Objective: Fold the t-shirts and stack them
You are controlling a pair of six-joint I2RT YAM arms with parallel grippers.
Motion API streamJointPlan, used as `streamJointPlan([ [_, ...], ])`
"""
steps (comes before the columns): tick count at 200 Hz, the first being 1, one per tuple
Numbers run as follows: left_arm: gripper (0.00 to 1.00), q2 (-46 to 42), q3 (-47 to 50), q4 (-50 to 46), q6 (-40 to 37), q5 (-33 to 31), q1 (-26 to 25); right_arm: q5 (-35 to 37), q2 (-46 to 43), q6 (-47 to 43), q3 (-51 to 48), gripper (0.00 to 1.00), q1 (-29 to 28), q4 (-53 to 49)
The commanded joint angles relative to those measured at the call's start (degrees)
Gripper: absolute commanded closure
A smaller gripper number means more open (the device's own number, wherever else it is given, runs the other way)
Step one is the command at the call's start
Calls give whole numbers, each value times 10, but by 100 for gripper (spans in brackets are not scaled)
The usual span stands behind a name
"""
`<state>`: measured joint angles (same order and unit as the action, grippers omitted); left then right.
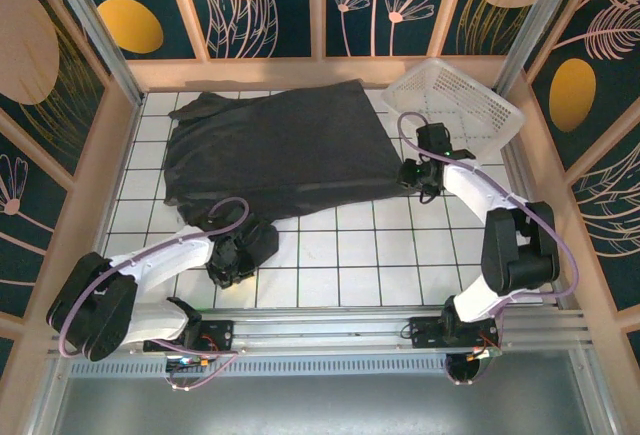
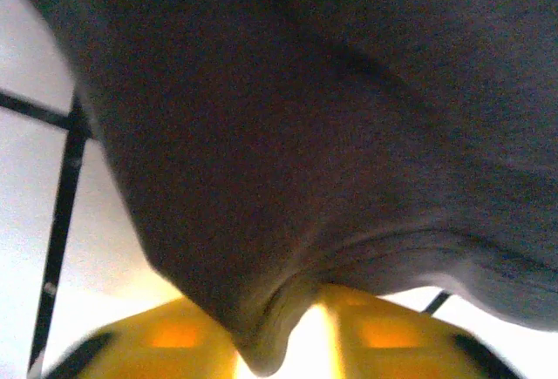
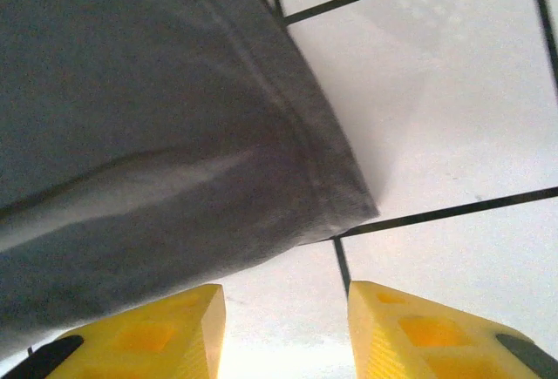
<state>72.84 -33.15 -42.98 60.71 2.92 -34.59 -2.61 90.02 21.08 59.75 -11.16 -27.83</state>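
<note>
The t-shirt's near edge slants from my left gripper to the hemmed corner; my right gripper needs to pinch that corner [image 3: 356, 208], pull it nearer, then fold.
A dark charcoal t-shirt [image 1: 290, 145] lies spread over the back left of the tiled table. Its near edge is bunched into a dark lump at my left gripper [image 1: 232, 258]. In the left wrist view the fabric [image 2: 288, 135] drapes close over the camera. A fold of it hangs pinched between the yellow fingers [image 2: 174, 335], so the left gripper [image 2: 279, 348] is shut on the shirt. My right gripper [image 1: 412, 177] sits at the shirt's right near corner. In the right wrist view it stands open [image 3: 283, 344], with the hemmed corner [image 3: 344, 205] just ahead of the fingertips and only bare tile between them.
A white lattice basket [image 1: 455, 105] is tilted against the back right wall, just behind the right arm. Wooden walls [image 1: 95, 195] enclose the table on three sides. White tiles [image 1: 340, 255] show bare between the two arms.
</note>
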Motion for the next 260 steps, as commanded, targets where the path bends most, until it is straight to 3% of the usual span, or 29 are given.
streamJointPlan([
  [1, 95, -41, 22, 4, 48, -84, -2, 21, -5, 30, -22, 57, 27, 23],
  [6, 100, -57, 25, -1, 63, -89, -2, 20, -1, 34, -24, 57, 33, 27],
  [45, 100, -142, 5, -63, 129, -130, -2, 10, 48, 45, -19, 57, 41, 49],
  [128, 100, -197, -52, -156, 188, -165, -2, 10, 114, 67, 0, 62, 19, 64],
  [144, 100, -209, -61, -174, 206, -170, -2, 9, 128, 68, 7, 68, 18, 63],
  [171, 100, -234, -82, -214, 240, -189, -2, 12, 132, 71, 1, 89, 11, 61],
  [185, 100, -245, -95, -236, 259, -200, -2, 18, 117, 77, -10, 100, 5, 57],
  [227, 100, -288, -117, -296, 319, -211, -1, 55, 16, 116, -79, 100, -37, -3],
  [260, 100, -340, -116, -362, 387, -202, -2, 78, -105, 175, -157, 100, -103, -85],
])
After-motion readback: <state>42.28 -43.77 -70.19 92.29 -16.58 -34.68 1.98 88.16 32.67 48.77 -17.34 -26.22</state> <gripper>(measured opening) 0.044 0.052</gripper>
